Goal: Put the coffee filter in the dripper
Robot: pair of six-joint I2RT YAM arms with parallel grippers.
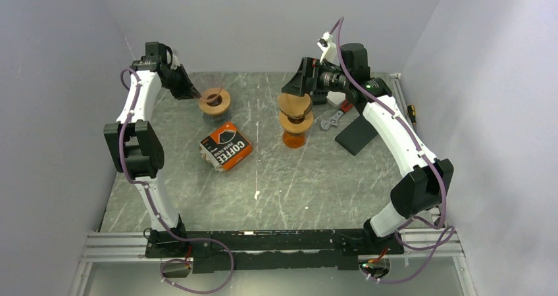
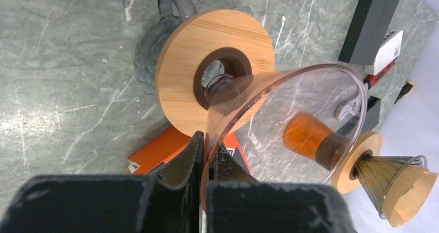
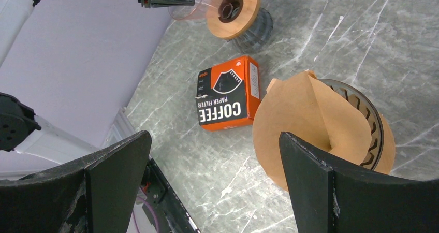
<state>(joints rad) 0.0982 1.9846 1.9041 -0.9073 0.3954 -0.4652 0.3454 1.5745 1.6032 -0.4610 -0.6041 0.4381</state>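
The second clear dripper, now tilted over the grey glass cup, is to sit in the wooden collar. Next, my left gripper lets it go seated in the wooden collar over the grey glass cup (image 1: pixel 212 102) (image 2: pixel 222 77).
A brown paper coffee filter (image 3: pixel 310 124) sits in a ribbed glass dripper (image 3: pixel 374 132) with a wooden collar, on an amber carafe (image 1: pixel 294 138) at mid table; its top sticks out above the rim. My right gripper (image 3: pixel 212 140) is open and empty just beside the filter (image 1: pixel 293 103), its right finger close to the paper. My left gripper (image 2: pixel 209 140) is shut on the clear rim of a second dripper (image 2: pixel 290 108), tilted, with a wooden collar (image 2: pixel 215 72), over a grey glass cup (image 2: pixel 150 52) at the back left (image 1: pixel 214 100).
An orange and black coffee filter box (image 1: pixel 226 147) lies between the two drippers. A wrench (image 1: pixel 332 120), a black block (image 1: pixel 355 135) and a screwdriver (image 1: pixel 411 112) lie at the right. Walls close the table at back and sides.
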